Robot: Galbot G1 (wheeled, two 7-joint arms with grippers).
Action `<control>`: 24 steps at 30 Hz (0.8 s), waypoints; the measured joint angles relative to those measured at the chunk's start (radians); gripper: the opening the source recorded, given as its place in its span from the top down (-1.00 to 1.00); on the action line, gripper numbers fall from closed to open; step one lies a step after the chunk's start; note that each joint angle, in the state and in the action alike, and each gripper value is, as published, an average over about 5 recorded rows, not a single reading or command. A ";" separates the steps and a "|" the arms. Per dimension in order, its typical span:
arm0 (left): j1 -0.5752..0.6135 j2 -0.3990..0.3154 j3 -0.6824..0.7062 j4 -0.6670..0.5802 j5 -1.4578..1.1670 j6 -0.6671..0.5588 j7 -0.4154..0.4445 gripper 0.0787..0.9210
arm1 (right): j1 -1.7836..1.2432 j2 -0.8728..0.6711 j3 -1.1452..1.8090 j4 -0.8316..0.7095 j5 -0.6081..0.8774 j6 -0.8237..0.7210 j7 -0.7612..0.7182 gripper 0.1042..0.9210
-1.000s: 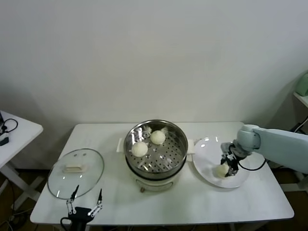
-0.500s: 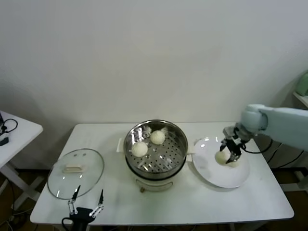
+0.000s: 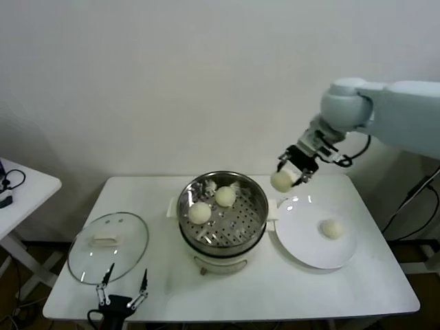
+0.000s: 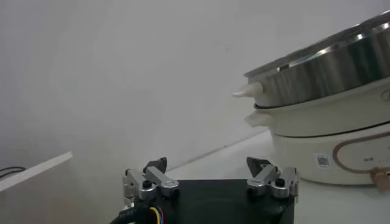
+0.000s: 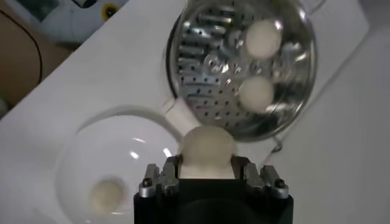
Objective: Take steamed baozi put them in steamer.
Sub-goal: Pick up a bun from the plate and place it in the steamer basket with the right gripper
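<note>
The baozi in my right gripper should be let go on the bare front part of the steamer's perforated tray (image 3: 221, 234) (image 5: 212, 47).
My right gripper (image 3: 287, 176) is shut on a cream-white baozi (image 3: 281, 181) and holds it in the air above the gap between the steamer (image 3: 223, 214) and the white plate (image 3: 306, 240). In the right wrist view the held baozi (image 5: 207, 148) sits between the fingers. Two baozi (image 3: 200, 212) (image 3: 225, 196) lie on the steamer's perforated tray; they also show in the right wrist view (image 5: 263, 38) (image 5: 256, 92). One baozi (image 3: 332, 229) remains on the plate. My left gripper (image 3: 122, 291) is open and parked at the table's front left edge.
A round glass lid (image 3: 108, 247) with a white handle lies on the table left of the steamer. A small white side table (image 3: 20, 189) stands at far left. The steamer's side (image 4: 329, 115) shows at the right of the left wrist view.
My right gripper has lifted one baozi off the plate and carried it up and left toward the steamer. The other baozi stays on the plate. The left arm has not moved.
</note>
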 measured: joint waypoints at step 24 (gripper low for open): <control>-0.007 0.000 -0.024 0.016 -0.016 -0.003 0.000 -0.77 | -0.324 0.278 0.115 0.015 -0.324 0.123 0.095 -0.10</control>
